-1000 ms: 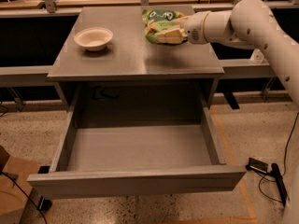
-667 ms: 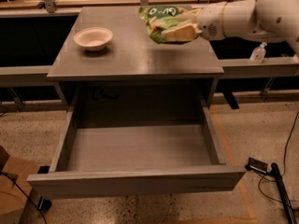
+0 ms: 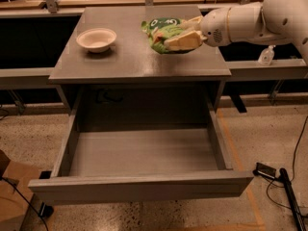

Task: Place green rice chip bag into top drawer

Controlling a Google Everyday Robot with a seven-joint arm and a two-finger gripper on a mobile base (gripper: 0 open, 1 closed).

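Note:
I will let go of the green rice chip bag near the middle of the open top drawer's grey bottom (image 3: 131,142).
The green rice chip bag (image 3: 162,31) is held just above the right half of the grey table top (image 3: 130,57), tilted, its white lettering facing up. My gripper (image 3: 185,34) comes in from the right on a white arm and is shut on the bag's right side; one pale finger (image 3: 184,41) lies across the front of the bag. The top drawer (image 3: 139,186) is pulled fully open below the table top, and its grey inside is bare.
A white bowl (image 3: 96,39) stands on the left half of the table top. Grey benches run left and right behind the table. A cardboard box (image 3: 9,196) sits on the floor at lower left, cables and a black device (image 3: 265,170) at lower right.
The bag has been carried a little forward in my gripper. The arm has come forward with it.

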